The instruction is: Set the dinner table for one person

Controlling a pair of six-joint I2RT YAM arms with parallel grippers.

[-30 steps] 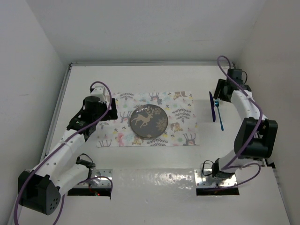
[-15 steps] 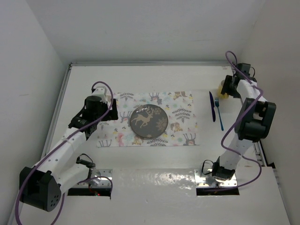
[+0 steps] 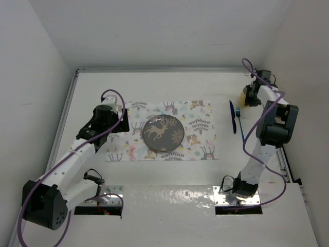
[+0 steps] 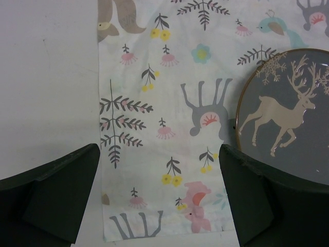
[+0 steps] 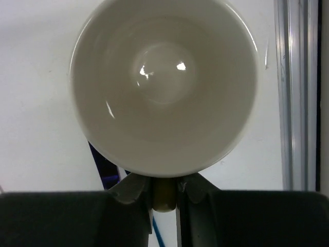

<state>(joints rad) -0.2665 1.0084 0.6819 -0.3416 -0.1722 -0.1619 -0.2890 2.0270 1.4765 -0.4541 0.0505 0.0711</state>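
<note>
Next, I set the cream cup with my right gripper on the placemat's outward corner (image 3: 201, 108) nearest the dark blue knife.
On the white dinner table (image 3: 154, 87) lies a printed placemat (image 3: 200, 139) with a dark deer plate (image 3: 163, 133) on it. To its right lie a dark blue knife (image 3: 232, 117) and a blue fork (image 3: 240, 126). At the far right stands a cream cup (image 3: 243, 96). In the right wrist view the cup (image 5: 164, 82) is seen from above, and my right gripper (image 5: 165, 193) is shut on its handle (image 5: 165, 199). My left gripper (image 4: 158, 149) hangs open over the placemat's left part (image 4: 154, 103), just left of the plate (image 4: 288, 128), holding nothing.
A metal edge rail (image 5: 295, 92) runs close beside the cup on its right. White walls enclose the table at the back and both sides. The knife (image 5: 105, 164) and fork (image 5: 154, 229) show just under the cup in the right wrist view.
My right gripper swung from above the knife and fork to the cup at the far right and shut on its handle. The left arm has hardly moved.
</note>
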